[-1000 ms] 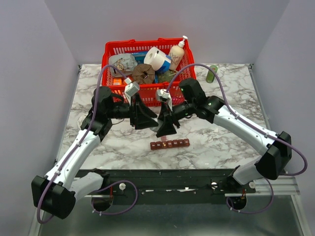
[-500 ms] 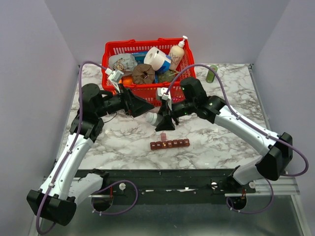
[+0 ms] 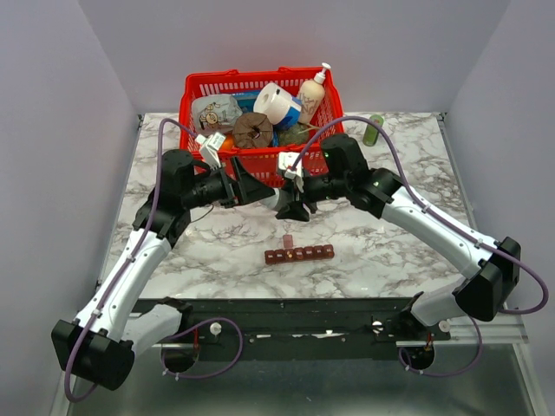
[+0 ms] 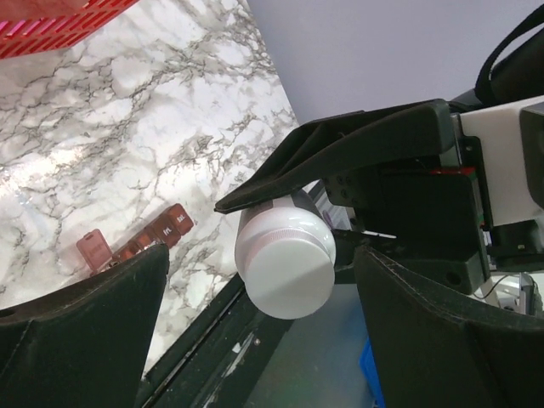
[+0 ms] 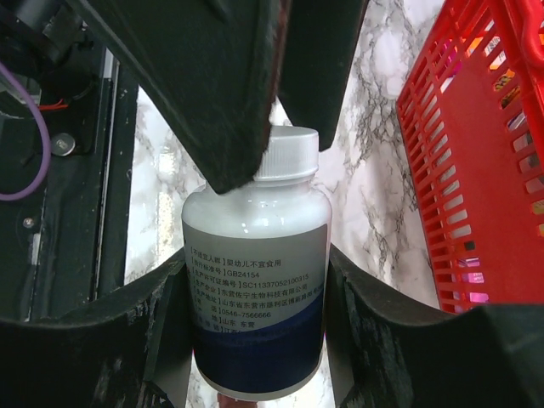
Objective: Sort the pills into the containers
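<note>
The robot's right gripper holds the pill bottle on its side, so next the left gripper takes its white cap [image 4: 290,276] and sets the bottle upright on the marble.
A white pill bottle [image 5: 255,289] with a blue band and a white cap [image 4: 285,259] lies sideways in my right gripper [image 5: 255,265], which is shut on its body. My left gripper [image 4: 262,280] faces the cap with its jaws wide open, one finger on each side, not touching it. In the top view the two grippers meet in front of the basket, left [image 3: 253,190] and right [image 3: 290,206], with the bottle [image 3: 274,201] between them. The containers [image 3: 299,254], a dark red strip of compartments, lie on the marble below, one lid [image 3: 287,239] flipped up. A small pill shows in the open compartment.
A red mesh basket [image 3: 192,89] full of bottles and packets stands at the back of the table, close behind both grippers. A small green bottle [image 3: 373,130] stands to its right. The marble top [image 3: 390,251] ends at a black rail near the arm bases.
My left gripper has opened and let go of the bottle cap, and its arm has shifted slightly to the left. The right gripper has moved the bottle toward the basket.
</note>
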